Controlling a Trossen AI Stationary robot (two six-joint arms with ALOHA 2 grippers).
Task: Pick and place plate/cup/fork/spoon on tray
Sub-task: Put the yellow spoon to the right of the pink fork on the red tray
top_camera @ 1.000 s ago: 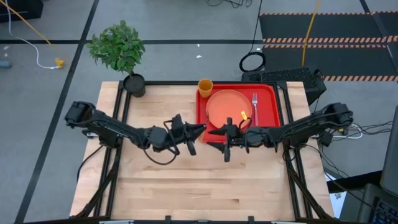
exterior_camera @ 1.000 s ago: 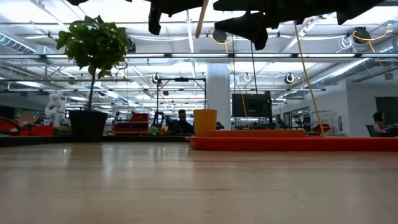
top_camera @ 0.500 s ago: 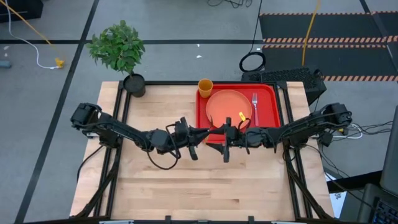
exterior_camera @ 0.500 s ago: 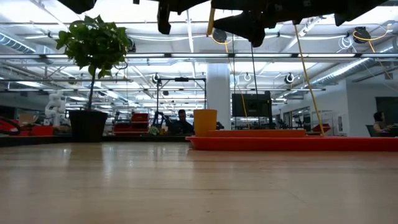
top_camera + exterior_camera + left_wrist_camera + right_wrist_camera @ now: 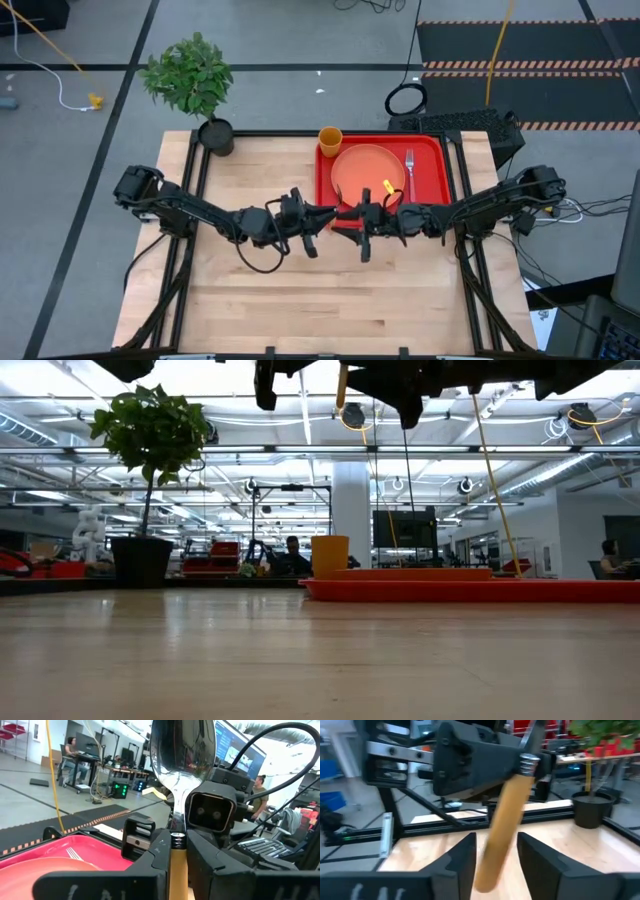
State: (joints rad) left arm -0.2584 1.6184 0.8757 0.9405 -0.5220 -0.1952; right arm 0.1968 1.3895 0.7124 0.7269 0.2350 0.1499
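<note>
The handle's lower end slants between my right fingers, so I need to align and pinch farther up the handle (image 5: 506, 817) before my left gripper opens.
My left gripper (image 5: 322, 213) is shut on the spoon, whose silver bowl (image 5: 182, 750) stands up and whose orange handle (image 5: 502, 825) points down, high above the table by the tray's near left corner. My right gripper (image 5: 346, 218) faces it, open, its fingers (image 5: 465, 857) standing on either side of the handle's lower end; I see no touch. The salmon plate (image 5: 368, 172) and the fork (image 5: 409, 165) lie in the red tray (image 5: 432, 148). The amber cup (image 5: 330, 138) stands at the tray's far left corner. My left gripper pinches the spoon's orange handle just below its metal collar (image 5: 177, 851) between its two fingers. The fingers come level from the table's left and lie across the handle. The spoon is lifted clear and near upright, bowl up and handle hanging down (image 5: 341, 388).
A black pot with a green plant (image 5: 214, 135) stands at the table's far left corner. Bare wooden table (image 5: 330, 300) lies below and in front of both grippers. People sit at desks in the room beyond the table.
My left gripper has carried the spoon toward the table's right, up to my right gripper, and the spoon has turned more upright. My right gripper has stayed almost still and closed partway, its fingers on either side of the handle.
</note>
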